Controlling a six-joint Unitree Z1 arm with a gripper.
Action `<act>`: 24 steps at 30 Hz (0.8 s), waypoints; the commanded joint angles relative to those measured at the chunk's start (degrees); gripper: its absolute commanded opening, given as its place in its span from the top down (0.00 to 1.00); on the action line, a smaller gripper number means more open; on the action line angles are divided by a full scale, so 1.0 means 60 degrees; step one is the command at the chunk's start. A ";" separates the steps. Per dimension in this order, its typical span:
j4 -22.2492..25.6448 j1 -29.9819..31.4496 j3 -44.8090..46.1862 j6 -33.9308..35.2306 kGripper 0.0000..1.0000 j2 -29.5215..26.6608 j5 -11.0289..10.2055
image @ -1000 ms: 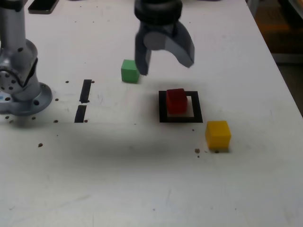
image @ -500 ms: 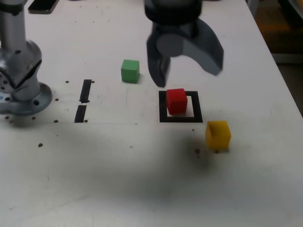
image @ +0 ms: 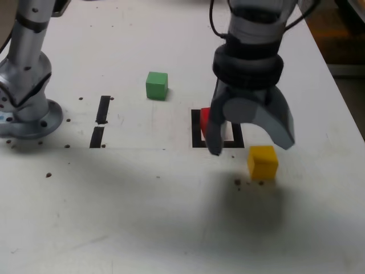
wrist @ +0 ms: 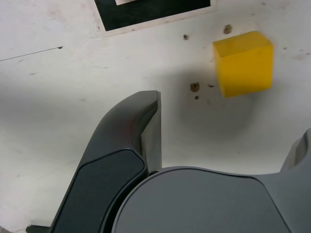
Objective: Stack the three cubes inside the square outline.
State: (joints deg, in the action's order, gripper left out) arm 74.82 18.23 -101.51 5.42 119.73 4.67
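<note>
Next, I close my gripper on the opposite sides of the yellow cube (image: 263, 164) (wrist: 244, 67), since the red cube is already standing inside the square outline.
In the exterior view my gripper (image: 250, 146) hangs open over the front of the square outline (image: 196, 132), its fingers spread wide and empty. The yellow cube (image: 262, 162) sits on the table just in front of the gripper, towards the exterior view's right, outside the outline. The red cube (image: 204, 119) stands inside the outline, mostly hidden behind the gripper. The green cube (image: 157, 85) rests alone farther back on the exterior view's left. The wrist view shows the yellow cube (wrist: 244, 63) ahead of one dark finger (wrist: 146, 121), with a corner of the outline (wrist: 146, 12) beyond.
The arm's metal base (image: 25, 108) stands at the exterior view's left. Two short black tape strips (image: 102, 108) (image: 97, 137) lie between the base and the outline. Small brown specks (image: 237, 182) dot the white table. The table's edge (image: 342, 97) runs down the exterior view's right.
The open gripper has moved from behind the outline, near the green cube, forward and to the exterior view's right. It now covers most of the red cube. The cubes have not moved.
</note>
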 commanded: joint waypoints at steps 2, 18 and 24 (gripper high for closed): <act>-0.0132 -0.0018 -0.0253 0.0005 0.03 0.0499 0.0096; -0.0315 -0.0569 -0.0631 -0.0332 0.03 0.1732 0.0022; -0.0403 -0.0648 -0.0660 -0.0358 0.05 0.1936 -0.0019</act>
State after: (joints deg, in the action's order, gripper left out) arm 72.42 14.37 -105.14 3.30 131.18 4.55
